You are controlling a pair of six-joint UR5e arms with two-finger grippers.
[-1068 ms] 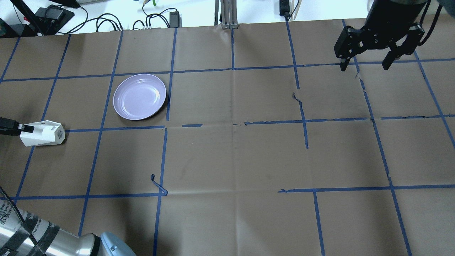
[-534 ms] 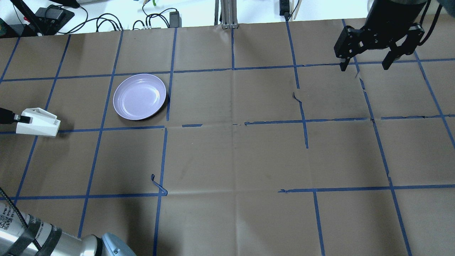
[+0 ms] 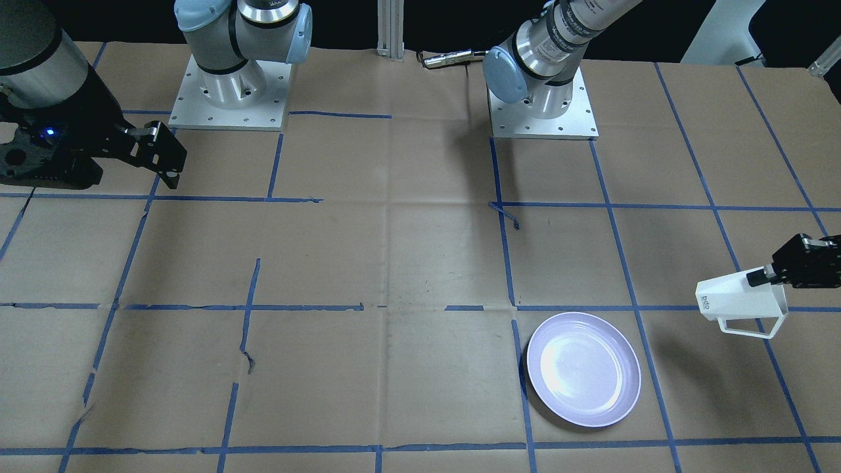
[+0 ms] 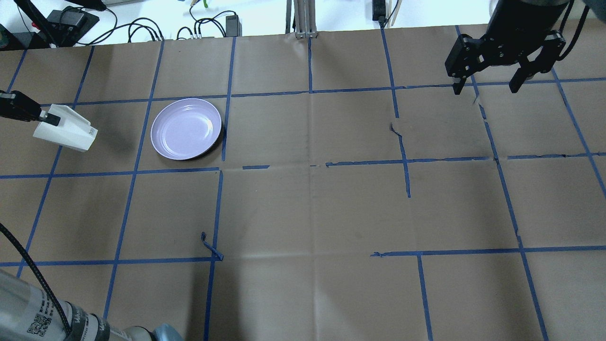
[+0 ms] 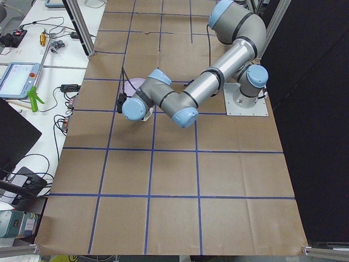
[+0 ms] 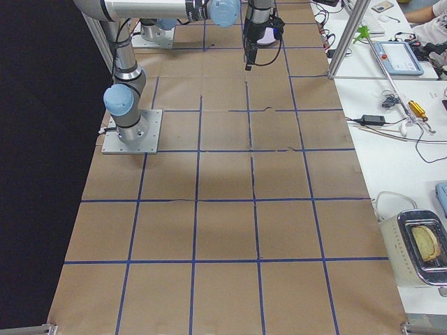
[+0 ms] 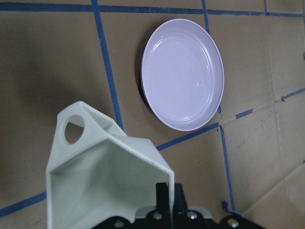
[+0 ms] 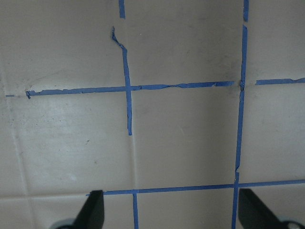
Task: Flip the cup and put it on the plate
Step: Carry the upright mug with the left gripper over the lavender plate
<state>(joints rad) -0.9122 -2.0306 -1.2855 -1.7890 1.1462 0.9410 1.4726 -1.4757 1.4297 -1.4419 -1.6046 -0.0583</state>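
My left gripper should set the white faceted cup down and release it on the middle of the lavender plate (image 3: 587,371) (image 7: 182,75).
The white faceted cup (image 4: 66,130) hangs on its side above the table, left of the lavender plate (image 4: 186,129). Its base points toward the plate and its mouth toward my left gripper (image 4: 49,119), which is shut on the cup's rim. In the front-facing view the cup (image 3: 739,299) is at the right edge, its handle on the camera side, beside the plate (image 3: 583,368). The left wrist view looks into the cup (image 7: 105,191), with the plate (image 7: 182,74) beyond. My right gripper (image 4: 485,88) is open and empty, high at the far right, over bare paper (image 8: 172,214).
Brown paper with a blue tape grid covers the table. A loose curl of tape (image 4: 210,246) sticks up near the front left. Cables and power supplies (image 4: 142,28) lie beyond the far edge. The arm bases (image 3: 542,108) stand at the robot's side.
My left gripper has carried the cup away from the robot, toward the far edge and level with the plate, turning it as it went. The right arm has not moved.
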